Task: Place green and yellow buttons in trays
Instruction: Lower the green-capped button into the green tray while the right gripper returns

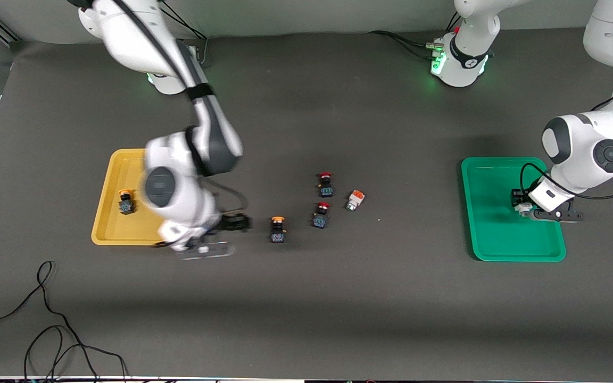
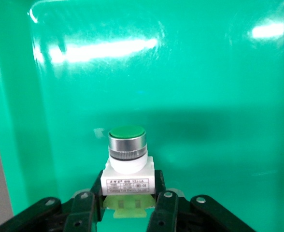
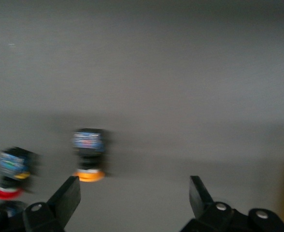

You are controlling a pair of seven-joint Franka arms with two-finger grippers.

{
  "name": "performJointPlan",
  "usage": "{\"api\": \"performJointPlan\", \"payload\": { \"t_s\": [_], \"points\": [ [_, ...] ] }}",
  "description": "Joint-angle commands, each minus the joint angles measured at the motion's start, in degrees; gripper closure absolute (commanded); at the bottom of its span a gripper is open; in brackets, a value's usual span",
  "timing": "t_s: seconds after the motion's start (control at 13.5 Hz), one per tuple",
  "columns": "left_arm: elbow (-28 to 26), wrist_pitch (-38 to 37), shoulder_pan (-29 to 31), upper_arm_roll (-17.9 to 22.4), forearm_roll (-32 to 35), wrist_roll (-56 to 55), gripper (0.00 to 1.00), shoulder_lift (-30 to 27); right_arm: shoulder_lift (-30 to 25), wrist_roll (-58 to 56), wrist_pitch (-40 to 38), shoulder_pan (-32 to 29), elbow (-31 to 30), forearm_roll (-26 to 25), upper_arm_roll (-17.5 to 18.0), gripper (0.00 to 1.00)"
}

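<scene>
My right gripper is to go next to the black body (image 1: 277, 236) (image 3: 89, 141) of the loose yellow button beside the red buttons and close there.
My left gripper (image 1: 521, 206) is over the green tray (image 1: 490, 234), shut on the green button (image 2: 127, 154), a pale-green cap on a white body. Its fingers (image 2: 167, 212) press both sides of the body low over the tray floor (image 2: 205, 87). My right gripper (image 1: 236, 223) is open and empty, over the table between the yellow tray (image 1: 112, 226) and a loose yellow button (image 1: 278, 229). That button also shows in the right wrist view (image 3: 89, 157), just off the open right gripper (image 3: 134, 191). Another yellow button (image 1: 125, 202) lies in the yellow tray.
Two red-capped black buttons (image 1: 325, 184) (image 1: 321, 214) and a small white button with an orange base (image 1: 355, 199) lie mid-table, toward the left arm's end from the loose yellow button. One red-capped black button shows in the right wrist view (image 3: 10, 176). Black cables (image 1: 46, 330) trail near the front edge.
</scene>
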Motion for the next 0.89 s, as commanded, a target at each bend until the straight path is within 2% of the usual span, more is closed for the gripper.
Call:
{"api": "performJointPlan", "payload": {
  "t_s": [0.0,0.22,0.37,0.52,0.67,0.74,0.82],
  "points": [
    [-0.1,-0.1,0.2,-0.4,0.9,0.5,0.01,-1.0,7.2,9.9,-0.8,1.0,8.7,-1.1,1.0,0.0],
    [0.2,-1.0,0.1,-0.4,0.9,0.4,0.0,-2.0,10.2,12.1,4.3,1.8,8.8,-1.0,1.1,0.0],
    [0.9,-6.2,-0.2,-0.7,0.9,0.6,0.0,-5.9,13.0,12.1,8.2,2.4,8.6,-1.0,1.1,0.0],
    [3.7,-16.1,-1.6,-2.1,0.9,0.2,0.0,-11.4,14.8,12.1,10.8,2.6,8.6,-1.0,1.1,0.0],
    [9.8,-28.4,-3.2,-2.9,0.2,-0.3,0.0,-14.5,15.8,12.1,12.1,2.6,8.4,-1.0,1.1,0.01],
    [14.5,-34.6,-4.4,-3.6,-0.3,-1.0,0.0,-14.9,15.8,12.1,12.2,2.6,8.4,-1.0,1.1,0.09],
    [19.9,-41.2,-5.8,-4.0,-1.5,-2.6,0.0,-14.5,15.9,12.1,12.2,2.6,8.4,-1.0,1.1,0.13]
  ]
}}
